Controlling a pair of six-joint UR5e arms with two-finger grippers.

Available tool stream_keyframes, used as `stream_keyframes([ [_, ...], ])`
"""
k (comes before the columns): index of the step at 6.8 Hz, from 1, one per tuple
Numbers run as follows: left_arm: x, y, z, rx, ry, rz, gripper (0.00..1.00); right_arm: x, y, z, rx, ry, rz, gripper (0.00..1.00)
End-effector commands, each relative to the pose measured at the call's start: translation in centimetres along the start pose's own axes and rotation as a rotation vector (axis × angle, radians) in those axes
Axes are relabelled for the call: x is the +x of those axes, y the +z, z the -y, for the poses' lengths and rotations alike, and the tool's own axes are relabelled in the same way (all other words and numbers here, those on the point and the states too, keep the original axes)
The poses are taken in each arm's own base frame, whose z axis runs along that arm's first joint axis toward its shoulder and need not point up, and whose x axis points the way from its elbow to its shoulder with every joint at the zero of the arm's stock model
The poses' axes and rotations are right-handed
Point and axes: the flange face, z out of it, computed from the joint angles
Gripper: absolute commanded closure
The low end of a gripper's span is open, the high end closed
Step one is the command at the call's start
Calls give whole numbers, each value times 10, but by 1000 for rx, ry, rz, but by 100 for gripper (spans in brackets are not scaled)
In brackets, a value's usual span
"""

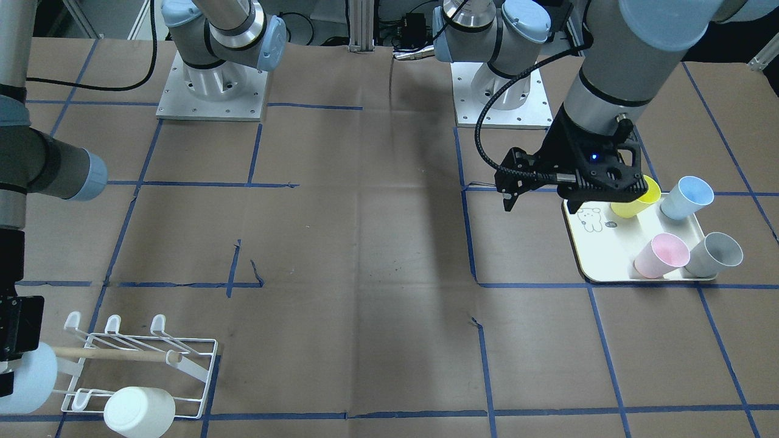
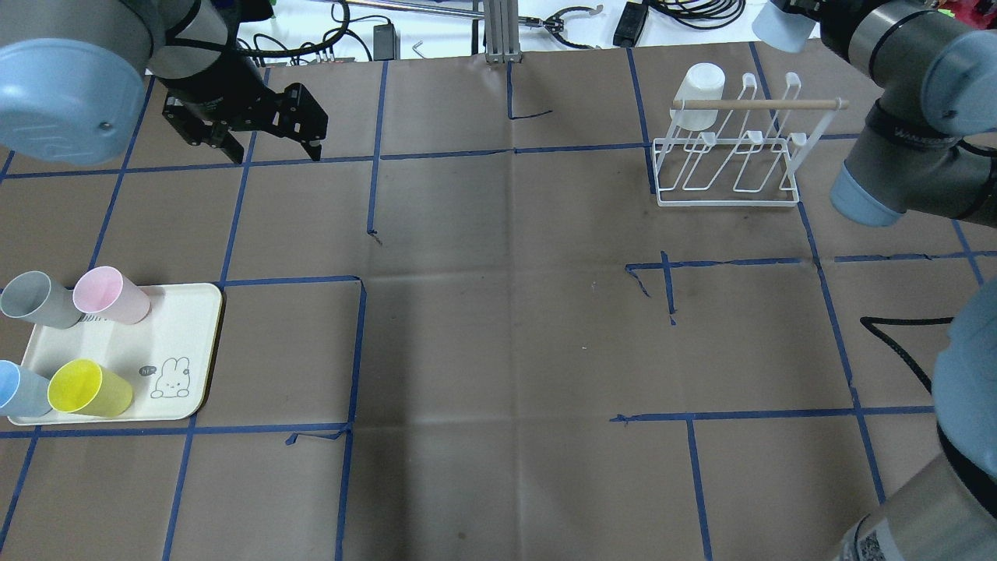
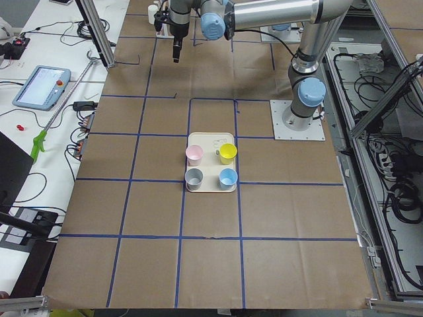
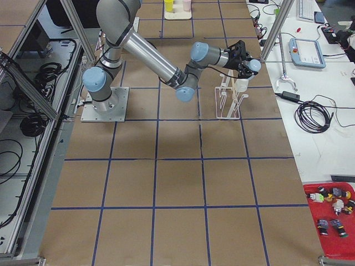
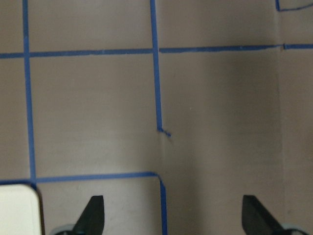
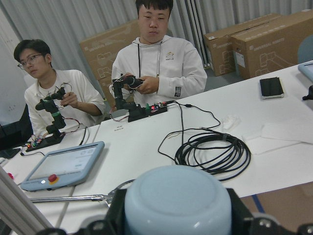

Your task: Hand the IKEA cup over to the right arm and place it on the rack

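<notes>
The pale blue cup, now hanging beyond the rack's end, will be released by my right gripper on the rack's end peg (image 1: 20, 403), across the bare peg from the white cup.
A pale blue IKEA cup (image 6: 176, 196) sits bottom-up between the fingers of my right gripper (image 6: 177, 221), which is shut on it. In the overhead view this cup (image 2: 781, 29) hangs beyond the far right end of the white wire rack (image 2: 728, 160). The front view shows the cup (image 1: 25, 378) just left of the rack (image 1: 143, 365). A white cup (image 2: 699, 95) rests upside down on a prong at the rack's other end. My left gripper (image 2: 274, 152) hovers open and empty over bare table, its fingertips (image 5: 95, 211) spread wide.
A cream tray (image 2: 183, 335) at my near left carries a yellow cup (image 2: 87, 388), a blue cup (image 2: 19, 389), a pink cup (image 2: 110, 295) and a grey cup (image 2: 37, 299). Two people sit at a white bench (image 6: 146, 147) past the table's far edge, with cables on it.
</notes>
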Motion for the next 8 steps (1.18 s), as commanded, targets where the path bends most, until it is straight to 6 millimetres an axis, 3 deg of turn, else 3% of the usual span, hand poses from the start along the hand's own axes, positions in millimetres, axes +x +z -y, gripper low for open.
stream_keyframes([
  [1,1,-18,-24,-12,-7,11,0,22,18,-23,-52,-110,-29,88],
  [2,0,-17,-28,-15,-1,12,0,29,25,-31,-65,-106,-34,88],
  [3,-1,-16,-28,-9,-1,13,0,40,27,-26,-59,-115,-47,87],
  [5,-1,0,-20,-32,-6,10,0,48,36,-29,-64,-112,-51,87],
  [8,-1,-1,-17,-26,-12,10,0,50,43,-48,-97,-96,-49,85],
])
